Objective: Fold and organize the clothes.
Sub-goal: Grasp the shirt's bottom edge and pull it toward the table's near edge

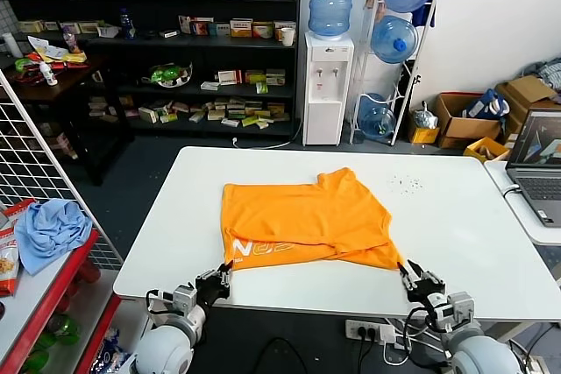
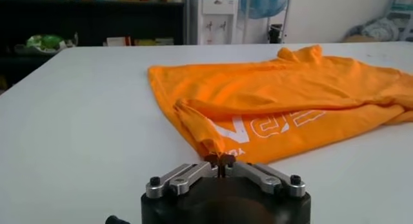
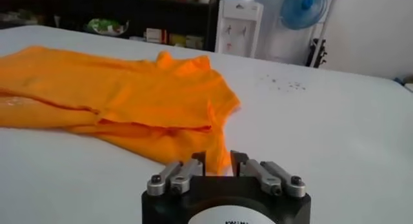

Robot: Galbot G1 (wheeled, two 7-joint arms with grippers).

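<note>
My right gripper is facing the T-shirt's near edge, which bows inward between its corners, so it should pinch the T-shirt's corner tip (image 1: pixel 397 264) and pull that edge straight while my left gripper holds.
The clothes, one bright orange T-shirt (image 1: pixel 302 216), lie partly folded in the middle of the white table (image 1: pixel 456 216), with white lettering (image 1: pixel 263 250) along the near edge. My left gripper (image 1: pixel 223 271) sits at the shirt's near left corner. In the left wrist view it (image 2: pixel 220 159) is shut, pinching a raised tip of the orange fabric (image 2: pixel 290 96). At the near right corner is my right gripper (image 1: pixel 408 271). The right wrist view shows it (image 3: pixel 218 159) open, with the shirt's corner (image 3: pixel 129 96) lying between the spread fingers.
A laptop (image 1: pixel 539 164) stands on a side table at the right. A light blue cloth (image 1: pixel 51 229) lies on a red shelf beside a wire rack (image 1: pixel 35 164) at the left. A power strip (image 1: pixel 372 332) hangs below the table's front edge.
</note>
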